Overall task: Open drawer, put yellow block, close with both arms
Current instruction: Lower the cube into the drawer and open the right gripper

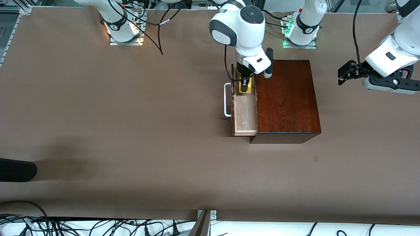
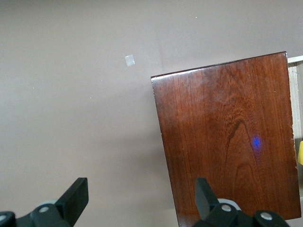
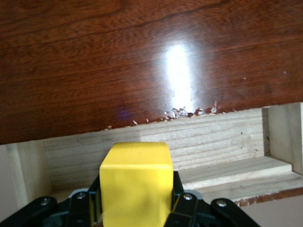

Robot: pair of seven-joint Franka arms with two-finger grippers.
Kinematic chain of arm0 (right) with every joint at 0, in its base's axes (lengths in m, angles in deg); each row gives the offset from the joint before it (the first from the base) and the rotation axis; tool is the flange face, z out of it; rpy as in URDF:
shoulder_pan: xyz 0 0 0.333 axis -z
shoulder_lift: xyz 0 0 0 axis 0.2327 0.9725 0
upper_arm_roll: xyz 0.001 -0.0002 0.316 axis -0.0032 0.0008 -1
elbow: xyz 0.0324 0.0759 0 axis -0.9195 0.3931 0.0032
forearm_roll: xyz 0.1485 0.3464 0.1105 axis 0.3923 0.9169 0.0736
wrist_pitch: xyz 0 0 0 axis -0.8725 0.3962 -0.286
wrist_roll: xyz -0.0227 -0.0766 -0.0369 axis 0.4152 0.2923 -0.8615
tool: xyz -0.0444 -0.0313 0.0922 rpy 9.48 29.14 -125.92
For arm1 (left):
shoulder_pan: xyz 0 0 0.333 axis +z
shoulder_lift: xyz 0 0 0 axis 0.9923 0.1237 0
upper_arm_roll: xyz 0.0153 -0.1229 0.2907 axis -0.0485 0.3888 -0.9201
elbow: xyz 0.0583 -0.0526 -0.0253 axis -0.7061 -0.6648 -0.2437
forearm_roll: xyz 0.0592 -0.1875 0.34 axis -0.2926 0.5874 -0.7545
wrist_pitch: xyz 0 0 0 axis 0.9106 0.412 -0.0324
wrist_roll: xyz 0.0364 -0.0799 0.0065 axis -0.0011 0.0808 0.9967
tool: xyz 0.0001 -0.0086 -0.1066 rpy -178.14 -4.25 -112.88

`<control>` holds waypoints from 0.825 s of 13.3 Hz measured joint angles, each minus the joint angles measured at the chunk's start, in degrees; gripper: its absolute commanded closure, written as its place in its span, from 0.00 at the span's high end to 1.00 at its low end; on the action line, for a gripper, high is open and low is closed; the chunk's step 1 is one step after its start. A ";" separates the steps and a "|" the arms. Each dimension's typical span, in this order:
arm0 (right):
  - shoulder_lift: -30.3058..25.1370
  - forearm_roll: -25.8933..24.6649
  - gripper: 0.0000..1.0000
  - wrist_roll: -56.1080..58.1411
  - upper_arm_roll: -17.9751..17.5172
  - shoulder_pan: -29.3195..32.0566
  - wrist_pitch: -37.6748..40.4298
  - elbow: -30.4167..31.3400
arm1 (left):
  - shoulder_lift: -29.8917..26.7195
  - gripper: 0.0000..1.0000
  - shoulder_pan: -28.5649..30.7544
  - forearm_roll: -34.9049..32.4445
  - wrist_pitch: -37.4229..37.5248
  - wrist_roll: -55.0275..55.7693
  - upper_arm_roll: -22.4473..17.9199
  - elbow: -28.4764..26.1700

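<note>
Next, my right gripper puts down the yellow block. It will let go on the drawer's pale tray [image 1: 241, 93] [image 3: 144, 187], just behind the half of the white handle nearer to my base.
The dark mahogany box [image 1: 286, 98] stands mid-table with its drawer [image 1: 244, 113] pulled open toward the right arm's end, pale-wood tray showing, white handle [image 1: 226, 100] outside. My right gripper [image 1: 244, 86] is shut on the yellow block [image 1: 245, 86] and holds it in the open drawer at its end farther from the front camera. In the right wrist view the block [image 3: 136, 182] sits between the fingers over the pale tray [image 3: 222, 156]. My left gripper [image 1: 345, 72] is open and empty, up in the air beside the box toward the left arm's end; the box top [image 2: 227, 137] shows in its view.
A small pale mark [image 1: 315, 158] lies on the brown table nearer the front camera than the box; it also shows in the left wrist view [image 2: 129, 60]. A dark object [image 1: 16, 169] pokes in at the right arm's end. Cables lie along the table's front edge.
</note>
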 measured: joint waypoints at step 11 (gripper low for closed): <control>2.49 -2.00 0.00 3.09 0.00 -0.12 -0.44 -0.01 | 0.00 1.00 0.01 0.00 0.06 0.00 -0.01 0.00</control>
